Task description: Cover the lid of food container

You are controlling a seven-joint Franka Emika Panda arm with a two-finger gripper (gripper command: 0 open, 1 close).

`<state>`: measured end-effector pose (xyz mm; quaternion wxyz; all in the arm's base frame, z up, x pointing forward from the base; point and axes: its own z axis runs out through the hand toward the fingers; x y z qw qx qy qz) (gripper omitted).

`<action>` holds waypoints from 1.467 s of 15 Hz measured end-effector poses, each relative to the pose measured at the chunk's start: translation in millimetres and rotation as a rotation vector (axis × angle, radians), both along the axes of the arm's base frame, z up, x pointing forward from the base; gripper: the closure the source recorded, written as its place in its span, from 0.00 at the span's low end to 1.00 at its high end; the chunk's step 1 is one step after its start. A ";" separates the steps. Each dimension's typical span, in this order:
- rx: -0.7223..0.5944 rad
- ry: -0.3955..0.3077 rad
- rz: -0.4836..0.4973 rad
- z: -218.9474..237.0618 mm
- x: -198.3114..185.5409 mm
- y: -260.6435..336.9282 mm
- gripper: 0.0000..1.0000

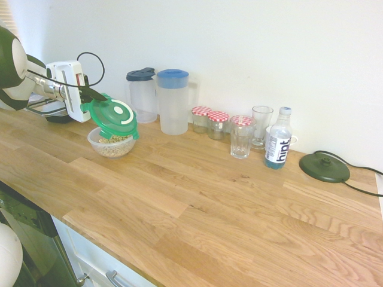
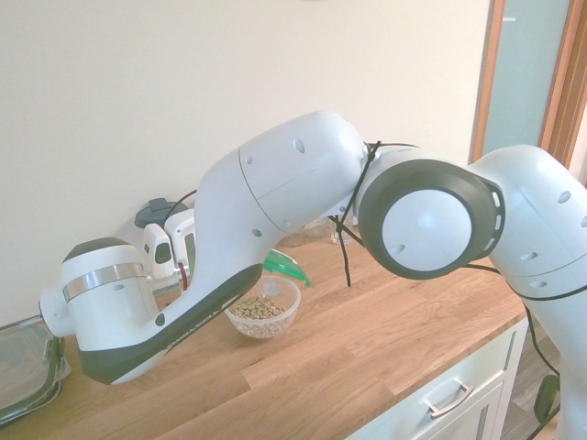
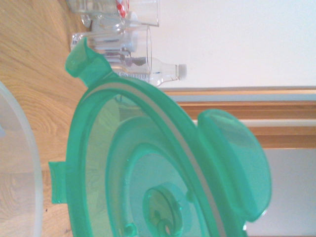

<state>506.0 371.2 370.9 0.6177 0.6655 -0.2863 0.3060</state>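
The robot's gripper will release the green lid so that it lies flat across the open rim of the clear bowl of beige grains [image 1: 107, 131].
The round green lid [image 1: 115, 115] with its white centre disc hangs tilted just above the food container [image 1: 111, 145], a small clear bowl of beige grains on the wooden counter. The lid's lower edge sits close over the bowl's far rim; I cannot tell if they touch. My gripper [image 1: 90, 97] comes in from the left and is shut on the lid's upper left edge. In the second exterior view the arm hides the gripper; only a green tab of the lid [image 2: 286, 269] shows over the bowl [image 2: 264, 312]. The wrist view is filled by the lid's underside [image 3: 148, 163], with the bowl's rim [image 3: 22, 163] beside it.
Along the wall stand two clear jugs [image 1: 142, 92] [image 1: 173, 100], three jars with red-checked tops [image 1: 201, 118], two glasses [image 1: 242, 136], a water bottle [image 1: 277, 137] and a dark round base [image 1: 324, 167]. A rectangular glass container [image 2: 23, 367] sits behind the arm.
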 end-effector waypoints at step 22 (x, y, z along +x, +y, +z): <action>0.094 0.053 0.123 -34.0 -23.1 44.5 0.00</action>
